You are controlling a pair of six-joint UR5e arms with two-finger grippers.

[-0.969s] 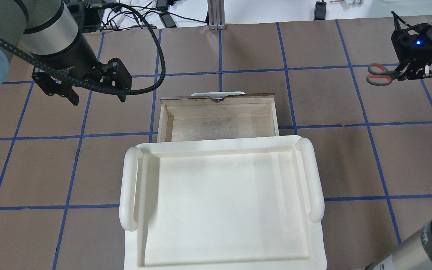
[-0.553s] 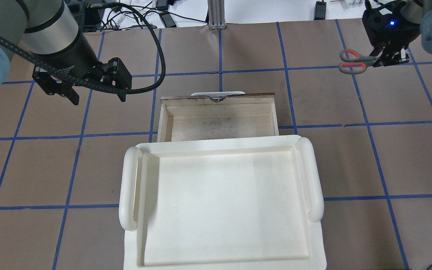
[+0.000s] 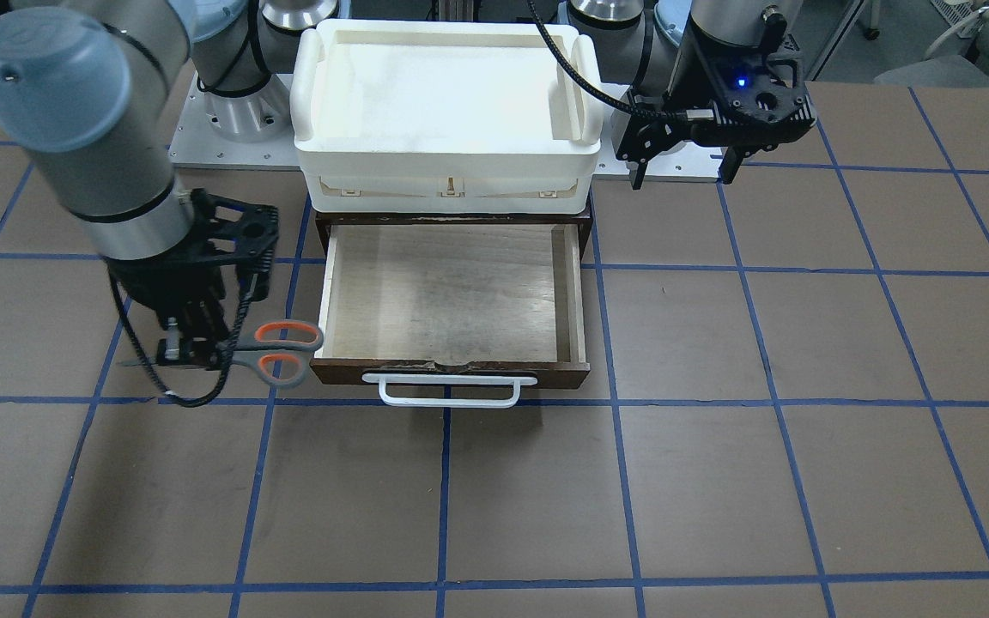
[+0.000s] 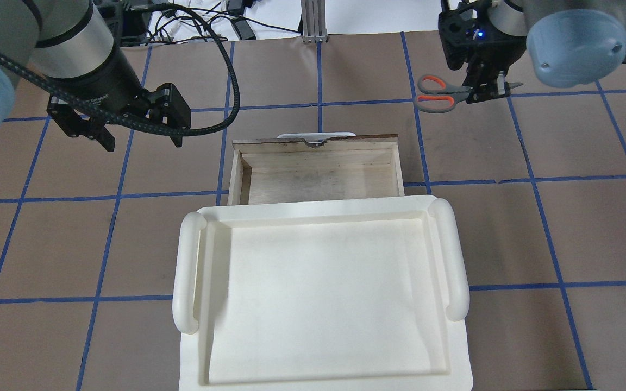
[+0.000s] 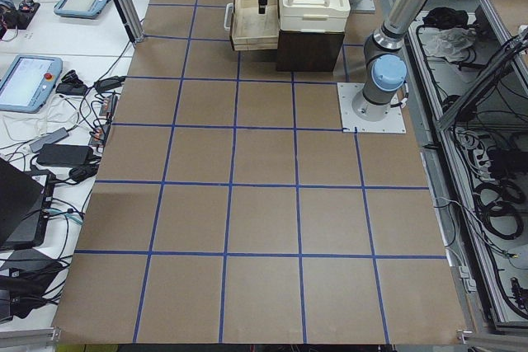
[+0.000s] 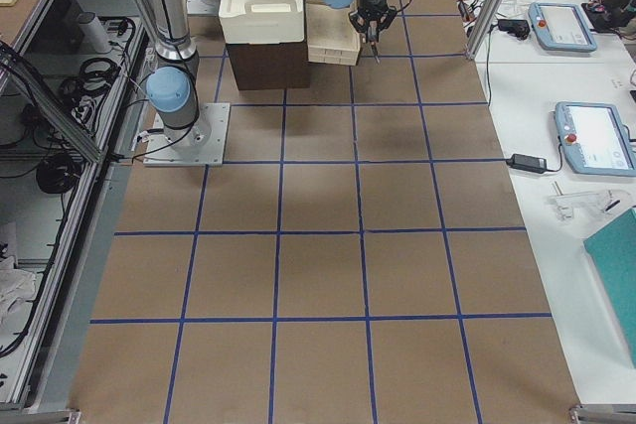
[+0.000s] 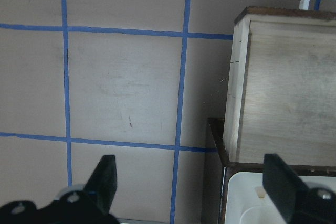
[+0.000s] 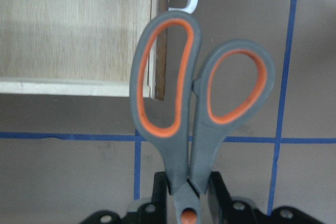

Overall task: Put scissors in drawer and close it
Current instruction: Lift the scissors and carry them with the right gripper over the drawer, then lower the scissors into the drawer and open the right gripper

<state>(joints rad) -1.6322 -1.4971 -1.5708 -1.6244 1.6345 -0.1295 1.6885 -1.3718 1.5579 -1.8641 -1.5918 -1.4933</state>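
Next, my right gripper releases the scissors, now held level just outside the drawer, on the middle of the drawer's bare plywood bottom (image 3: 471,303).
The scissors (image 4: 436,94), with grey-and-orange loop handles, hang in my right gripper (image 4: 487,89), which is shut on their blades. They are held level above the table, just outside the drawer's front right corner, handles toward the drawer. They also show in the front view (image 3: 282,350) and the right wrist view (image 8: 199,108). The wooden drawer (image 4: 318,176) is pulled open and its plywood floor (image 3: 452,292) is bare. Its white bar handle (image 3: 449,391) faces away from me. My left gripper (image 4: 142,141) is open and empty, left of the drawer (image 7: 289,87).
A cream-white plastic bin (image 4: 188,271) sits on top of the dark cabinet (image 3: 452,215) that holds the drawer. The brown table (image 4: 508,228) carries a blue tape grid. Cables lie beyond the far edge (image 4: 193,21).
My right gripper has carried the scissors leftward across the table, from the far right edge to near the drawer's front right corner. The left arm has not moved.
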